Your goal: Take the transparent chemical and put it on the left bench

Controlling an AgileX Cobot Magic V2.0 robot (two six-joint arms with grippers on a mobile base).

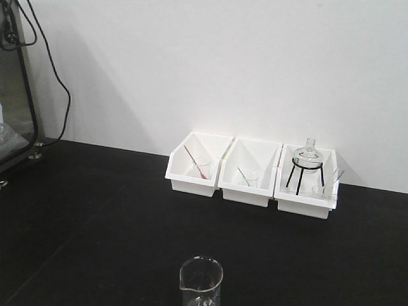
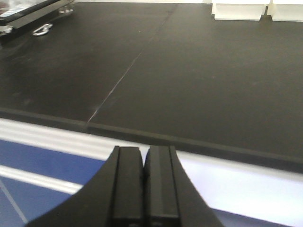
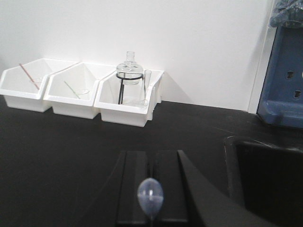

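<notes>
Next, my right gripper releases the dropper with the pale translucent bulb inside the larger clear beaker (image 1: 203, 284) on the bench.
The transparent chemical (image 1: 324, 187) is a small clear beaker with a pale dropper (image 3: 147, 79) leaning in it. It stands in the rightmost white bin (image 1: 305, 203), beside a round flask on a black tripod (image 1: 307, 158). The left bench (image 1: 95, 217) is a wide matte black worktop against the white wall. My right gripper (image 3: 150, 152) is shut and low over the bench, well short of the bins. A pale translucent bulb (image 3: 150, 196) sits over its seam near the camera; I cannot tell whether it is gripped. My left gripper (image 2: 143, 149) is shut and empty at the bench's front edge (image 2: 199, 147).
Two more white bins hold small beakers, one with a red rod (image 1: 196, 162) and one with a green rod (image 1: 245, 175). A larger clear beaker (image 1: 201, 280) stands at the near centre. A black sink basin (image 3: 265, 175) and blue equipment (image 3: 284, 71) lie right; a glass cabinet (image 1: 13, 95) stands left.
</notes>
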